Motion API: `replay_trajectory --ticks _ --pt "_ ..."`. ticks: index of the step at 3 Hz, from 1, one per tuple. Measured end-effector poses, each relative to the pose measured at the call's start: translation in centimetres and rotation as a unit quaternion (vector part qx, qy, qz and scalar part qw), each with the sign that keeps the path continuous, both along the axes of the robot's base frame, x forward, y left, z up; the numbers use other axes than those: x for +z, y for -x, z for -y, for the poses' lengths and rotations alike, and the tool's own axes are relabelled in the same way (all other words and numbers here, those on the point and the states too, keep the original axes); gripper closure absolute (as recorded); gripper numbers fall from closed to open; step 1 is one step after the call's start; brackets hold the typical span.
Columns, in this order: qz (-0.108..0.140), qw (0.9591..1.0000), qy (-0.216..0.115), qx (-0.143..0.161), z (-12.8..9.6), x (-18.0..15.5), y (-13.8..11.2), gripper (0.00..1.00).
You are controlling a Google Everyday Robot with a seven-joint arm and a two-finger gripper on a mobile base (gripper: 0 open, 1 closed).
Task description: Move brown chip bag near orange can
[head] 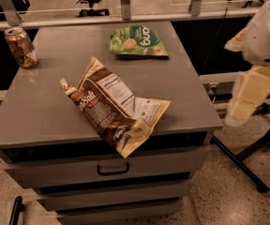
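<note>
The brown chip bag has a white label. Next, my gripper closes on the middle (123, 108) of the bag, next to the lower end of that label.
The brown chip bag (110, 108) lies crinkled near the front middle of the grey cabinet top (46, 107), with one corner hanging over the front edge. The orange can (20, 46) stands upright at the back left corner, well apart from the bag. My gripper (248, 96) hangs off the right side of the cabinet, beyond its right edge, well above the bag's height and clear of it. It holds nothing that I can see.
A green snack bag (138, 41) lies flat at the back middle of the top. The cabinet has drawers with a handle (113, 168) in front. A black stand's legs (247, 165) spread on the floor at the right. A rail and office chairs are behind.
</note>
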State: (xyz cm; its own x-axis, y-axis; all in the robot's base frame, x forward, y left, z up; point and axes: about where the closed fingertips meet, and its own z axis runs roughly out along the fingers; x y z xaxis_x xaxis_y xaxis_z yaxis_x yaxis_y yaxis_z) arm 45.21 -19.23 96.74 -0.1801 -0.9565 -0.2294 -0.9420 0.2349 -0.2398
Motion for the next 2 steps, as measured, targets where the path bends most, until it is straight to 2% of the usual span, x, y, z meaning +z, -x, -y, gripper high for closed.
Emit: replay_trajectory --ticks 1,2 --pt "-0.009 0.9992 -0.013 0.037 -4.0 -1.7 -1.9 0.00" --pt "-0.028 0.9961 -0.029 0.078 -9.1 -3.5 -3.4 0.00"
